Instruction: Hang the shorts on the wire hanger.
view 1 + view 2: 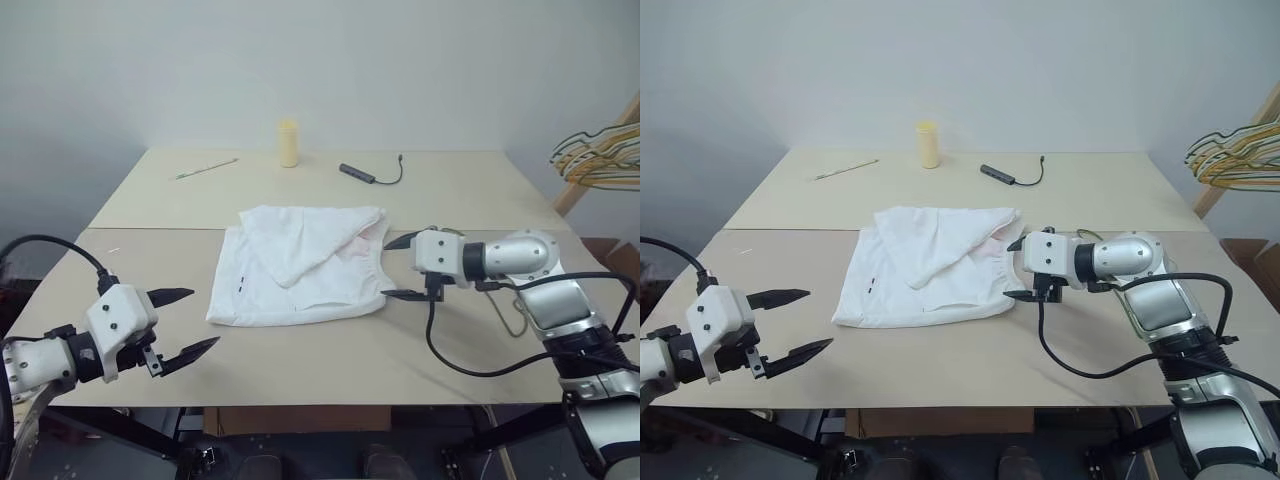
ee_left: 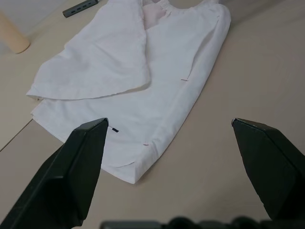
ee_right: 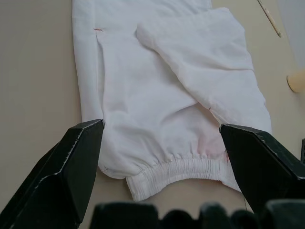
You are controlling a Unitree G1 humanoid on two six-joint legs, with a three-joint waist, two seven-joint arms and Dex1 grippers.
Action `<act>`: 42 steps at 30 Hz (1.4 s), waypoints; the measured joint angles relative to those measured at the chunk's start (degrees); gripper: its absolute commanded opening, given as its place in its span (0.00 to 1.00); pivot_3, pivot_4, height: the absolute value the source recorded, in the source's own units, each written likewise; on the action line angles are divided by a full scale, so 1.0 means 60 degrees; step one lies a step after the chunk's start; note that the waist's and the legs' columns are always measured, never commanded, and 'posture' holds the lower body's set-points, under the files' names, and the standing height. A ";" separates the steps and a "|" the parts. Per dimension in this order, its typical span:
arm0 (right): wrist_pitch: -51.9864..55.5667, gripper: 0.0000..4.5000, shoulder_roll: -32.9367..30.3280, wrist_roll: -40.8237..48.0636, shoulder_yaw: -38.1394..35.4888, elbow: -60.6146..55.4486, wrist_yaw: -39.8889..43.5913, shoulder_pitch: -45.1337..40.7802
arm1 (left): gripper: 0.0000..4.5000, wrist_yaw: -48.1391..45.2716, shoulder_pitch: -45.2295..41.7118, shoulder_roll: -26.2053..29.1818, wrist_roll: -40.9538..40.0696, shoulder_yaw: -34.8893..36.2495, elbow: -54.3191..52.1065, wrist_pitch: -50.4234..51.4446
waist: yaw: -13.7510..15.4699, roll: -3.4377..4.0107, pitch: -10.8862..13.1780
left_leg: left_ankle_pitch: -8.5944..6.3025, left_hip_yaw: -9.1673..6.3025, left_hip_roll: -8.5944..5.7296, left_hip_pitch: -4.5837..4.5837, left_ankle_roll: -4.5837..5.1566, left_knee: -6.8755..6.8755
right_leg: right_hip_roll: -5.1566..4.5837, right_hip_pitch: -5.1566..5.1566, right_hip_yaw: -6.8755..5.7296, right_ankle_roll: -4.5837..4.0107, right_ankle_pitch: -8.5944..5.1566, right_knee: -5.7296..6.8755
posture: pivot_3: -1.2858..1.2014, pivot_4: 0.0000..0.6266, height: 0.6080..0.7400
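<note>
The robot's left gripper needs to close on the near corner of the hem [image 1: 228, 318] [image 2: 150, 151] of the white shorts, next to the small red mark.
The white shorts [image 1: 300, 270] lie flat in the middle of the table, one leg folded over, the gathered waistband [image 3: 176, 169] facing right. My right gripper [image 1: 386, 269] stands open just right of the waistband, its fingers level with the band's two ends and apart from the cloth. My left gripper [image 1: 205, 318] hangs open near the table's front left, short of the hem with the two small dark marks [image 2: 114, 129]. A thin grey wire [image 1: 512, 318] peeks out under my right forearm, likely the wire hanger, mostly hidden.
A yellow cylinder [image 1: 288, 143], a thin stick [image 1: 207, 168] and a dark adapter with a cable [image 1: 357, 173] sit at the table's back. A bunch of yellow, green and tan hangers [image 1: 600, 155] hangs off to the far right. A black cable [image 1: 450, 360] loops from my right arm.
</note>
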 measured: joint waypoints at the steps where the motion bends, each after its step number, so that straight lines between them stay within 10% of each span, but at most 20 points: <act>1: -0.0004 1.00 0.0020 0.0000 0.0000 0.0000 -0.0002 0.0000 | 1.00 0.0005 -0.0010 0.0035 -0.0018 0.0000 0.0000 0.0118 | 0.0006 0.0000 0.0000 | 0.0000 0.0000 0.0000 0.0000 0.0000 0.0000 | 0.0000 0.0000 0.0000 0.0000 0.0000 0.0001 | 0.55 0.00 1.00; 23: -0.0781 1.00 0.0435 -0.0812 0.0460 0.0533 -0.0323 -0.0214 | 1.00 0.0333 0.0351 0.0529 0.1268 -0.0430 0.0057 0.0475 | -0.0013 0.0002 0.0001 | 0.0000 0.0003 0.0003 0.0000 -0.0001 -0.0001 | 0.0003 -0.0004 0.0000 -0.0005 -0.0002 0.0001 | 0.54 0.00 1.00; 42: -0.4512 1.00 0.1069 -0.4991 0.2733 0.5252 -0.2479 -0.1908 | 1.00 0.0399 -0.0197 0.0739 0.1944 -0.1475 0.0229 0.0544 | -0.0325 0.0002 0.0001 | 0.0000 0.0008 0.0010 0.0007 -0.0004 -0.0002 | 0.0008 -0.0004 0.0005 -0.0019 0.0002 0.0008 | 0.54 0.00 1.00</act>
